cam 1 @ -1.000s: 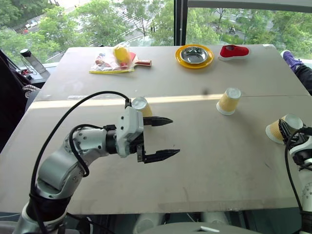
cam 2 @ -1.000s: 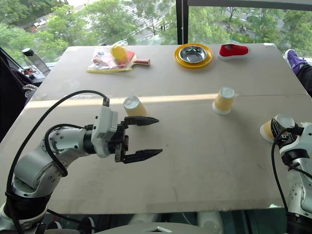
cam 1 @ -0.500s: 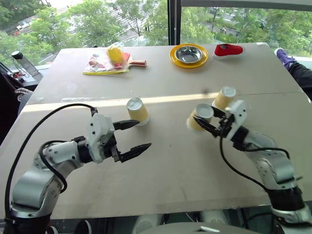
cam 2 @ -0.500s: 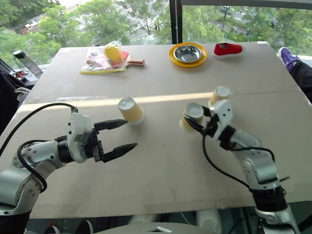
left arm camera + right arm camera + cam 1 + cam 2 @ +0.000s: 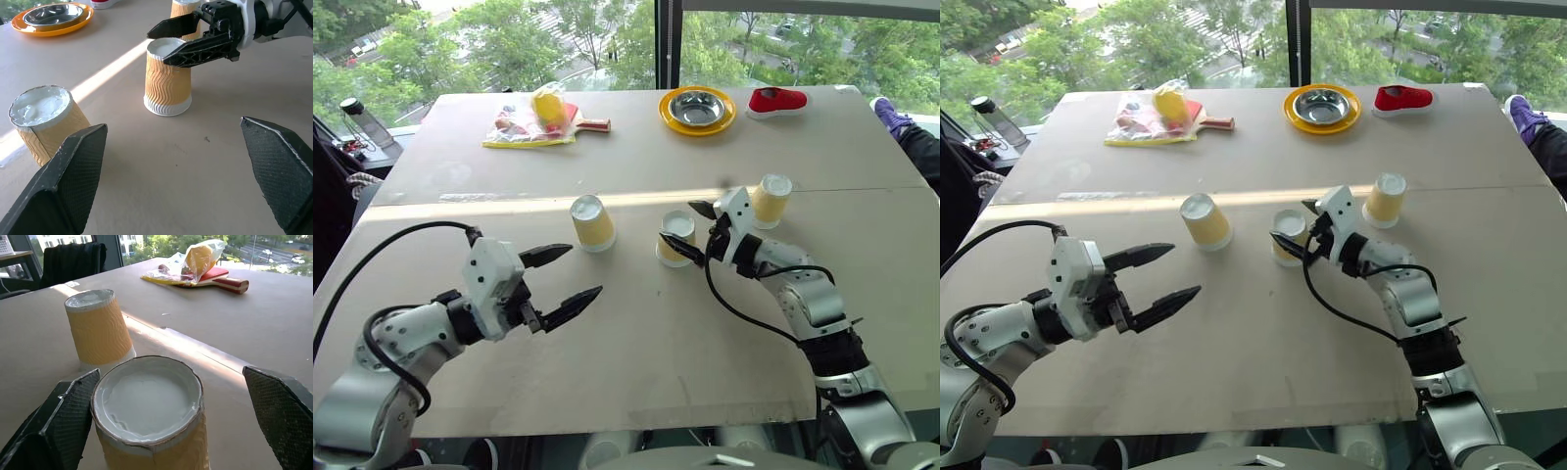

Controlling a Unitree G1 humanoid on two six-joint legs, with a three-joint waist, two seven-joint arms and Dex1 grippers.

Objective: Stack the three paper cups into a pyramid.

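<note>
I need to close my left gripper on the sides of the paper cup [image 5: 594,229] [image 5: 57,131] that is nearest the plastic bag, because that cup should go on top of the pyramid.
Three paper cups stand upside down on the table: one at the left [image 5: 592,223], one in the middle [image 5: 674,238] and one at the right [image 5: 770,201]. My right gripper [image 5: 683,231] is open around the top of the middle cup, one finger on each side, and the cup rests on the table. In the right wrist view the middle cup [image 5: 149,411] sits between the wide-spread fingers, with the left cup [image 5: 98,328] behind it. My left gripper [image 5: 583,270] is open and holds nothing, in front of the left cup.
At the table's far side lie a yellow plate [image 5: 698,124] with a steel bowl, a red shoe [image 5: 777,100] and a plastic bag with a paddle [image 5: 543,119]. A bottle [image 5: 362,117] stands beyond the left edge.
My right arm swung in from the right edge with a cup, set it down between the other two cups and opened. My left gripper drew back from the left cup.
</note>
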